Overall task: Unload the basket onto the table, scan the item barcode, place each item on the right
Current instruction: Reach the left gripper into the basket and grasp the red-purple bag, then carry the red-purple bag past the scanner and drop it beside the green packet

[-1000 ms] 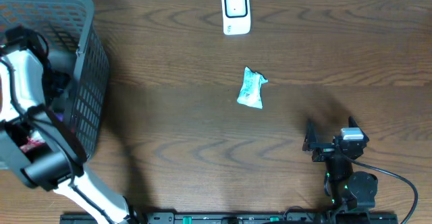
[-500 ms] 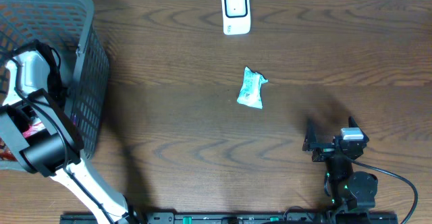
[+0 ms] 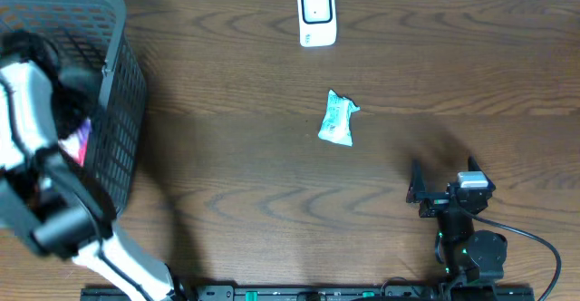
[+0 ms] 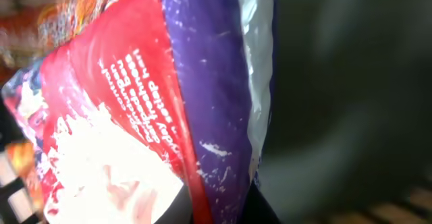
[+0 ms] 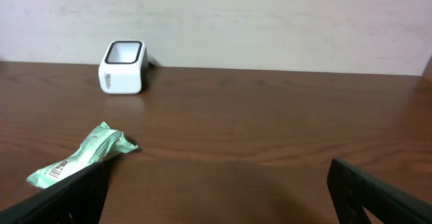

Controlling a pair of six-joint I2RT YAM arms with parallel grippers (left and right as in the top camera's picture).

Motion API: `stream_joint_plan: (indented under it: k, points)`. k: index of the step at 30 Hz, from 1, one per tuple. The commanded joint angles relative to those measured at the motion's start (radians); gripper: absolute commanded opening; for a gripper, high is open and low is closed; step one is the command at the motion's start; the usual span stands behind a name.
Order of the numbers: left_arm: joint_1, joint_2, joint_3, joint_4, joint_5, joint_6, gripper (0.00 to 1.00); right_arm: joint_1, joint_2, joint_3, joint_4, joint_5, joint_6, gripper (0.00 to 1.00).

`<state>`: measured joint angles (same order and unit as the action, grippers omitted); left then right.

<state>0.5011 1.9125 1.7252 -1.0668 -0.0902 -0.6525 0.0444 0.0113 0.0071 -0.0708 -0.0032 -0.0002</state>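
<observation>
My left gripper needs to release the red and purple hygiene packet, now at the grey basket's inner side, on the table [image 3: 298, 116] against the green packet's basket-facing edge.
My left gripper [image 4: 223, 207] is shut on the edge of a red and purple hygiene packet [image 4: 155, 96], which fills the left wrist view; no barcode shows on it. From overhead the left arm [image 3: 23, 101] reaches into the grey basket [image 3: 122, 111], with the packet [image 3: 80, 140] at its inner wall. The white scanner [image 3: 316, 15] stands at the table's far edge, also in the right wrist view [image 5: 123, 67]. My right gripper [image 3: 444, 181] rests open at the front right, its fingers [image 5: 378, 197] wide apart with nothing between them.
A green packet [image 3: 338, 120] lies mid-table, between the scanner and the right gripper; the right wrist view shows it [image 5: 81, 153] with a barcode facing up. Other packets [image 4: 61, 15] lie in the basket. A pale wall [image 5: 270, 15] backs the table.
The left gripper went from open to shut on the red and purple packet, and the left arm shifted inside the basket. The right arm stayed still.
</observation>
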Motion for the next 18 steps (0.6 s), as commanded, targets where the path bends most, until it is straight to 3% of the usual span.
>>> stream_joint_plan:
  k: [1,8,15,18]
  points:
    - [-0.003,-0.201,0.050,0.051,0.131,0.058,0.08,0.009,-0.005,-0.002,-0.005,0.001,0.014,0.99]
    - [-0.021,-0.435,0.050,0.146,0.177,0.060,0.07,0.009,-0.005,-0.002,-0.004,0.001,0.014,0.99]
    - [-0.116,-0.553,0.050,0.261,0.503,0.212,0.07,0.009,-0.004,-0.002,-0.004,0.001,0.014,0.99]
    - [-0.208,-0.566,0.050,0.289,0.535,0.215,0.07,0.009,-0.004,-0.002,-0.004,0.001,0.014,0.99]
